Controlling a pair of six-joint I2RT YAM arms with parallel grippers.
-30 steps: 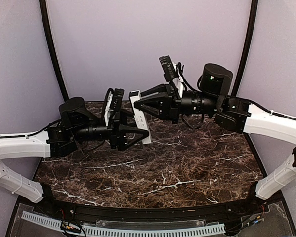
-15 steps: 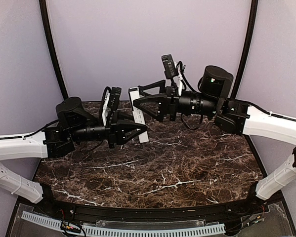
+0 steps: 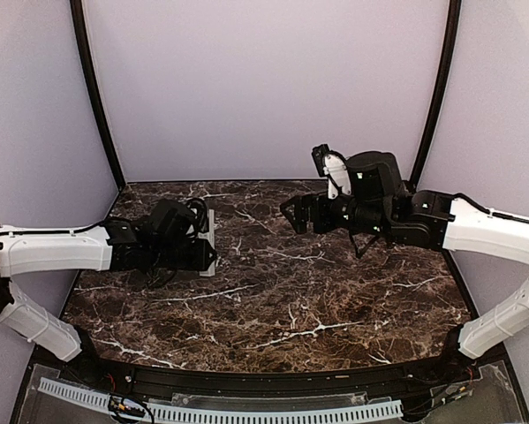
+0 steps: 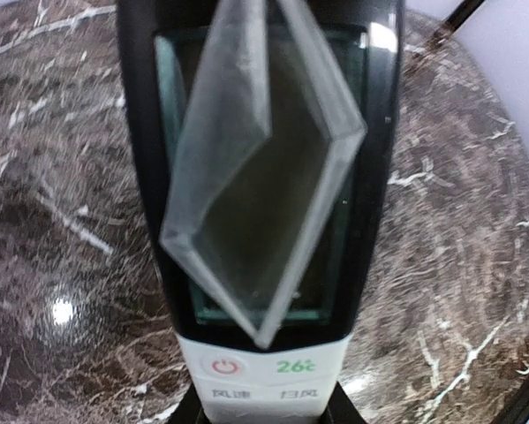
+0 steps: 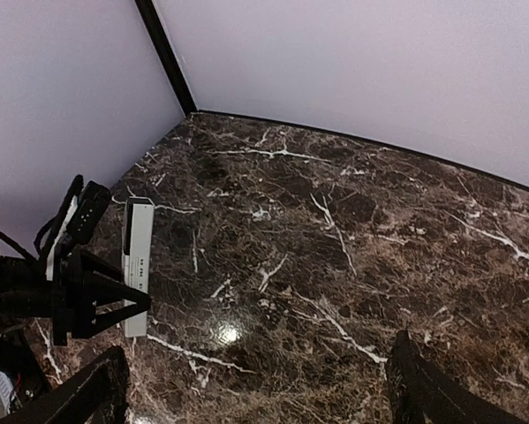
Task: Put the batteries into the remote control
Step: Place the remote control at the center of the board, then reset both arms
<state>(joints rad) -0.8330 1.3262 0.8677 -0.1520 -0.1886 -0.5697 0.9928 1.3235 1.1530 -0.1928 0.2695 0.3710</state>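
The robot's left gripper will release the remote control on the dark marble point(image 3: 219, 275), with the remote's near end across the long white vein.
The remote control point(image 3: 210, 231) is a slim white bar held in the air above the marble tabletop on the left. My left gripper point(image 3: 207, 257) is shut across its near part. In the left wrist view the remote control point(image 4: 246, 375) fills the frame with its dark display, a clear film point(image 4: 246, 177) lifting off it, and my left gripper point(image 4: 260, 413) clamps its white button end. The right wrist view shows the remote control point(image 5: 138, 243) with the left gripper point(image 5: 132, 300) on it. My right gripper point(image 3: 292, 213) hangs open and empty over the table's middle, apart from the remote. The batteries are out of view.
The dark marble table point(image 3: 299, 300) meets lilac walls at the back and sides, with black corner posts point(image 3: 94, 97). The right gripper's fingers point(image 5: 87, 393) stand wide at the bottom of its own view, over bare marble.
Both grippers held the remote up in the air between them. The right gripper let go, opened and drew back right. The left arm swung down and left, carrying the remote towards the tabletop.
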